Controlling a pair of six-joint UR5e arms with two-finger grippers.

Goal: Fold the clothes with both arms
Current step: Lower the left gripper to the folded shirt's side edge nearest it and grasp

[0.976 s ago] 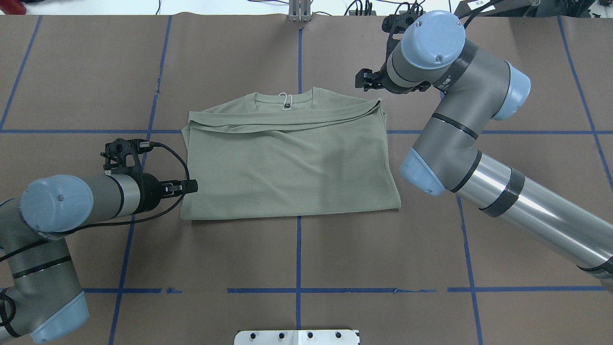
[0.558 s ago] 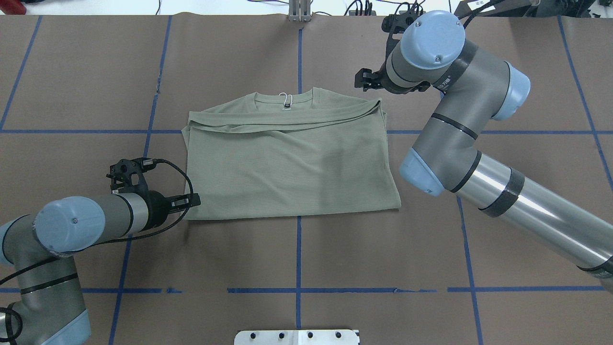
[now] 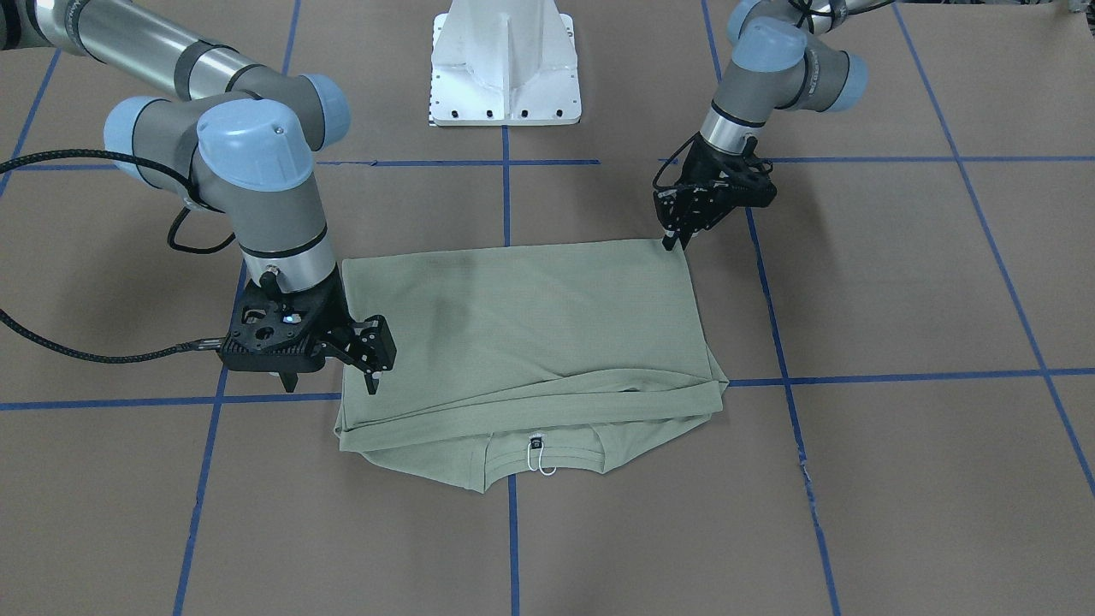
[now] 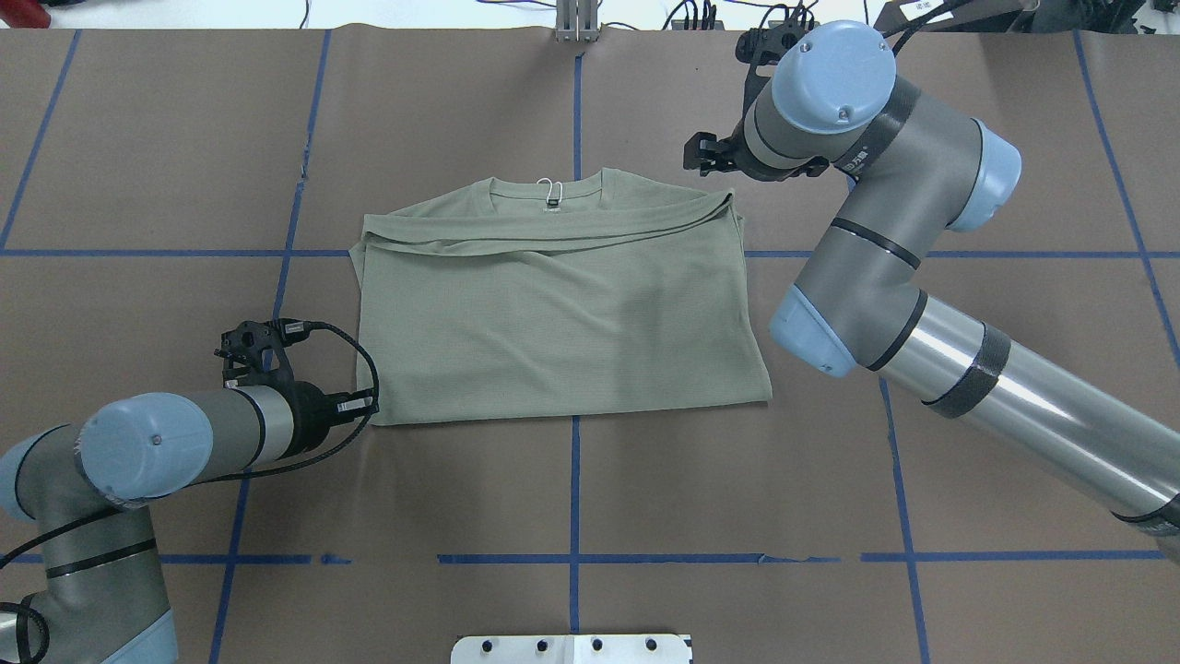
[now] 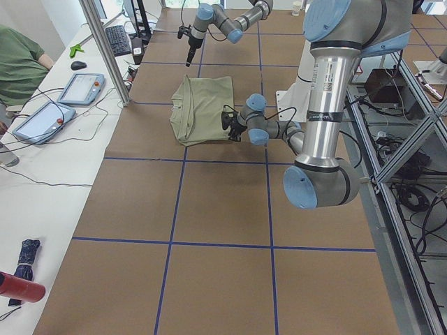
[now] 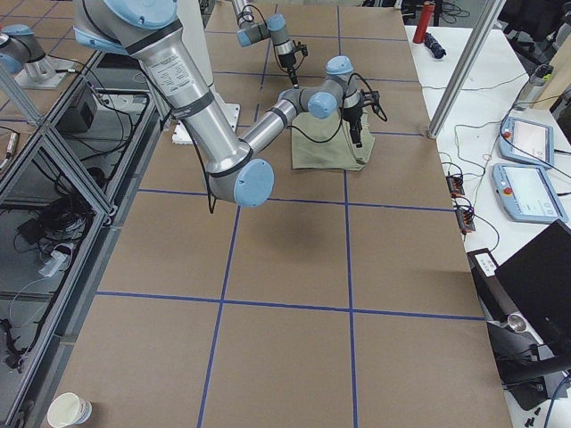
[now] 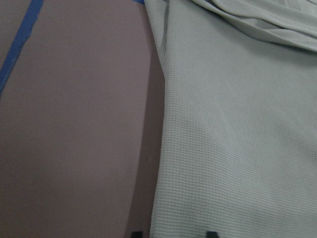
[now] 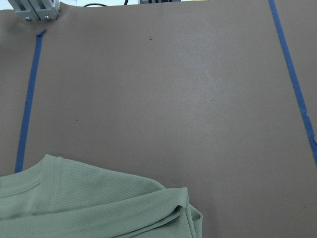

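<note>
My left gripper is going to put its shirt corner down on the table (image 3: 848,538) next to the blue line, farther out than the collar.
The sage-green shirt (image 4: 562,323) lies folded into a rectangle on the brown table, collar and white loop tag (image 4: 550,194) at the far edge. My left gripper (image 4: 369,404) is low at the shirt's near-left corner. In the left wrist view its open fingertips (image 7: 212,233) straddle the shirt's edge (image 7: 163,148). From the front, the left gripper (image 3: 674,241) points down at that corner. My right gripper (image 4: 697,153) hangs open above the table just beyond the far-right corner, holding nothing. The front view shows the right gripper (image 3: 373,381) over the shirt (image 3: 530,325) near its folded sleeve.
Blue tape lines (image 4: 574,498) grid the brown table cover. The white pedestal base (image 3: 505,60) stands at the robot's side. A metal bracket (image 4: 577,23) sits at the far edge. A person (image 5: 21,63) and tablets (image 5: 82,87) are at a side table.
My left gripper slid along the shirt's left edge toward the robot, down to the near-left corner, which now sits slightly further in. The right arm has barely moved.
</note>
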